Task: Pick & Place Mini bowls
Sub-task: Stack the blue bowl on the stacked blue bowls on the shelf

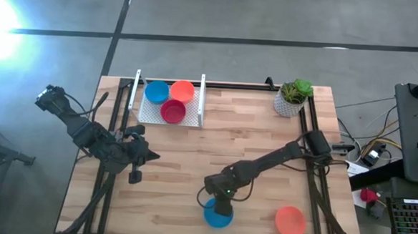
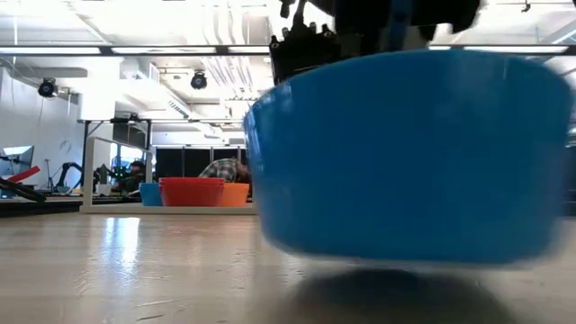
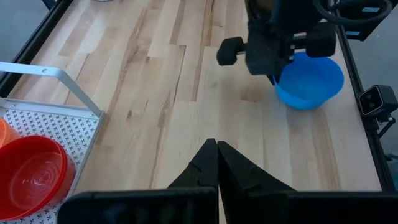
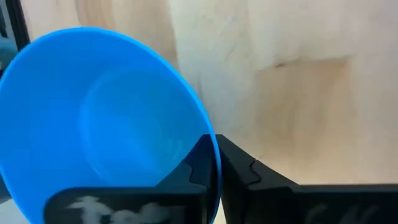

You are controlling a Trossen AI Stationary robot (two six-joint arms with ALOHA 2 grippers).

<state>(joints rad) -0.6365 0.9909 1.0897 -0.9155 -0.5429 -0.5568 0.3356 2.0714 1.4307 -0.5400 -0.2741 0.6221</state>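
Next, I release the blue mini bowl from my right gripper on bare wood off the tray's near corner (image 1: 202, 159) toward the plant.
My right gripper (image 1: 216, 199) is shut on a blue mini bowl (image 1: 218, 216) near the table's near edge, about midway along it; in the low view that bowl (image 2: 409, 153) fills the picture. An orange mini bowl (image 1: 289, 221) sits upright on the table to its right. A white perforated tray (image 1: 141, 113) at the far left holds a blue bowl (image 1: 156, 93), an orange bowl (image 1: 182, 90) and a red bowl (image 1: 173, 111). My left gripper (image 3: 217, 155) is shut and holds nothing, hovering over the table's left part (image 1: 134, 172). My right gripper pinches the blue bowl's rim (image 4: 214, 155), one finger (image 4: 198, 163) inside the bowl and the other (image 4: 255, 177) outside the wall. The fingers come from above, pointing down. The bowl stays upright; in the low view its base (image 2: 405, 259) seems just off the wood, with a shadow beneath.
A white plant pot (image 1: 290, 103) with a green plant stands at the far right corner. Black frame rails run along the left and right table edges. Bare wood lies between the tray and the held bowl. A person (image 2: 220, 169) shows in the room behind.
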